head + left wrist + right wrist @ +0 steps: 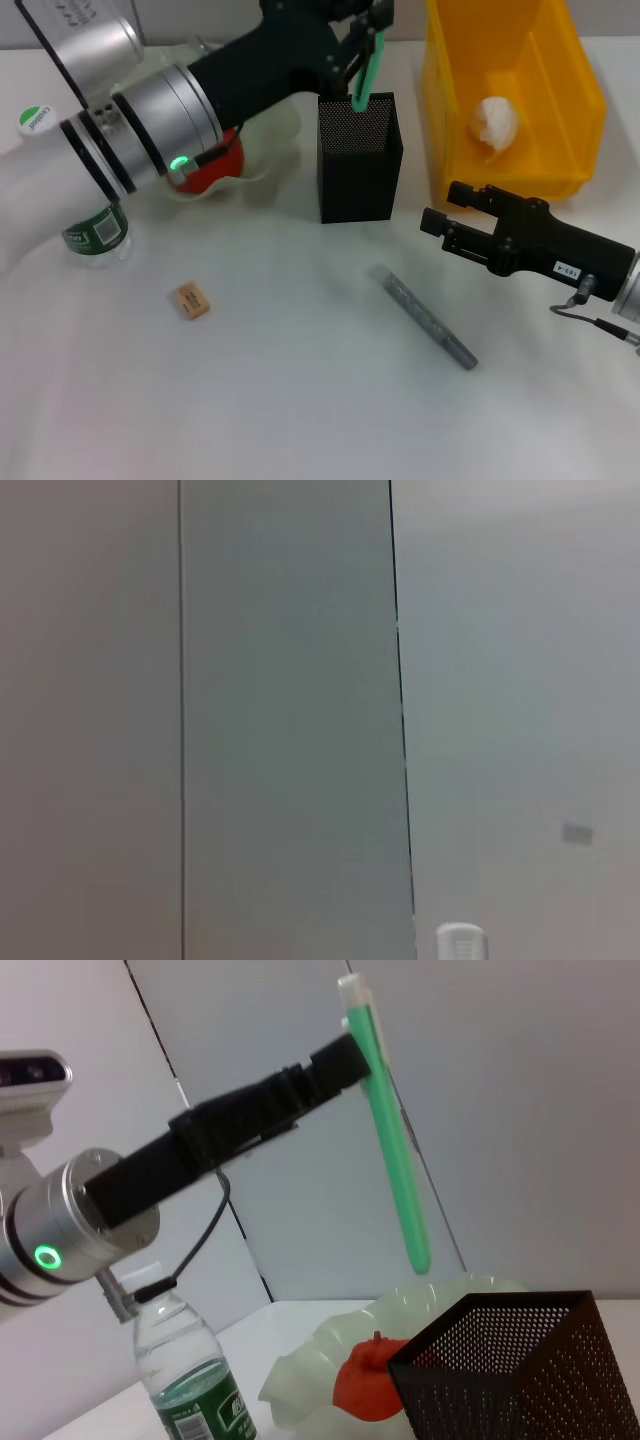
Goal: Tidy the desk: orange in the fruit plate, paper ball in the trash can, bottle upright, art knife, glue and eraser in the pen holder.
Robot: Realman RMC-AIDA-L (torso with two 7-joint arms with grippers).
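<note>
Next, my left gripper lets go of the art knife inside the black pen holder, along the side (pixel 378 122) facing the yellow trash can. The art knife now hangs upright over the holder.
My left gripper (pixel 366 32) is shut on the green art knife (pixel 367 68), which hangs upright over the black mesh pen holder (pixel 360 160). In the right wrist view the art knife (pixel 393 1155) has its lower tip just above the pen holder (pixel 510 1370). The orange (pixel 218 160) lies in the pale fruit plate (pixel 262 165). To the left the bottle (pixel 95 232) stands upright. An eraser (pixel 190 301) and a grey glue stick (pixel 423 316) lie on the table. The paper ball (pixel 495 122) rests in the yellow trash can (pixel 520 170). My right gripper (pixel 445 208) is open at the right, holding nothing.
The white table (pixel 300 400) spreads out in front of the pen holder. The left forearm (pixel 150 120) crosses over the fruit plate and bottle. The left wrist view shows wall panels (pixel 290 720) and, at the bottom, the art knife's white end.
</note>
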